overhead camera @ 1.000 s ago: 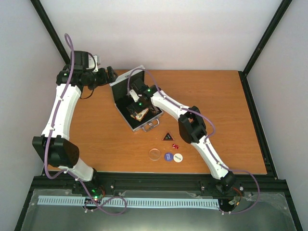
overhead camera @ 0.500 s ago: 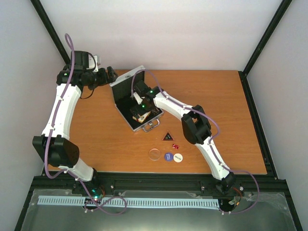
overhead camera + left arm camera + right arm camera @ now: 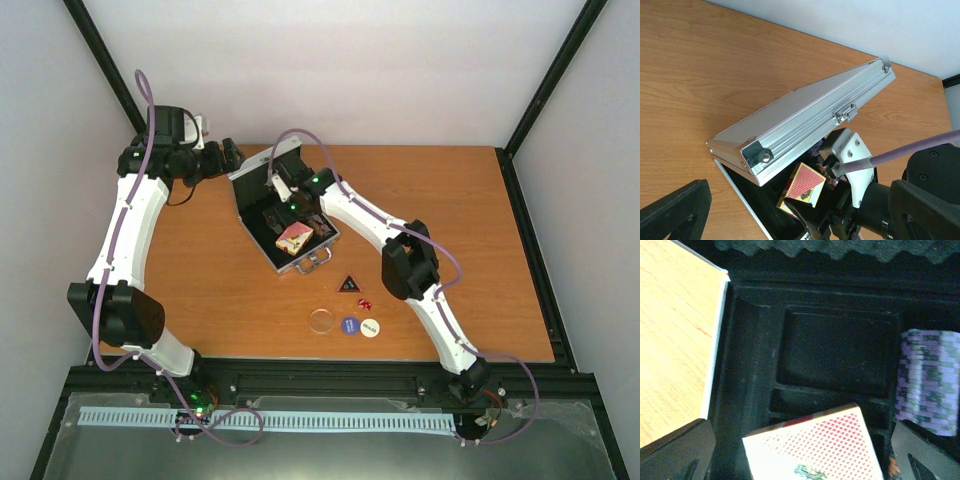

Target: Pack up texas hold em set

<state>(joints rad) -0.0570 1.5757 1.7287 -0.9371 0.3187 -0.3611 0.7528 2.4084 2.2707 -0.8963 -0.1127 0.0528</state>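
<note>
The fingers of my right gripper will next leave the card box, move to the clear disc's rim [image 3: 332,318] beside the blue disc and close on it there.
The silver case [image 3: 313,262] stands open at the table's far left-centre, its lid [image 3: 805,120] half raised. The pink-orange card box [image 3: 294,237] lies tilted on the black foam inside; it also shows in the right wrist view [image 3: 815,450]. My right gripper [image 3: 280,212] hovers open just behind the box, a finger [image 3: 675,452] on each side of it, not gripping. A purple-green chip stack [image 3: 927,382] sits in the case's right slot. My left gripper [image 3: 232,155] is open behind the lid, both fingers [image 3: 675,210] showing.
On the table in front of the case lie the black triangle [image 3: 347,283], red dice [image 3: 364,303], clear disc [image 3: 321,320], blue disc [image 3: 349,325] and white disc [image 3: 370,327]. An empty rectangular foam pocket [image 3: 837,350] lies beyond the card box.
My right gripper has let go of the card box and drawn back toward the lid. The box now lies uncovered and tilted in the case. The left arm has not moved.
</note>
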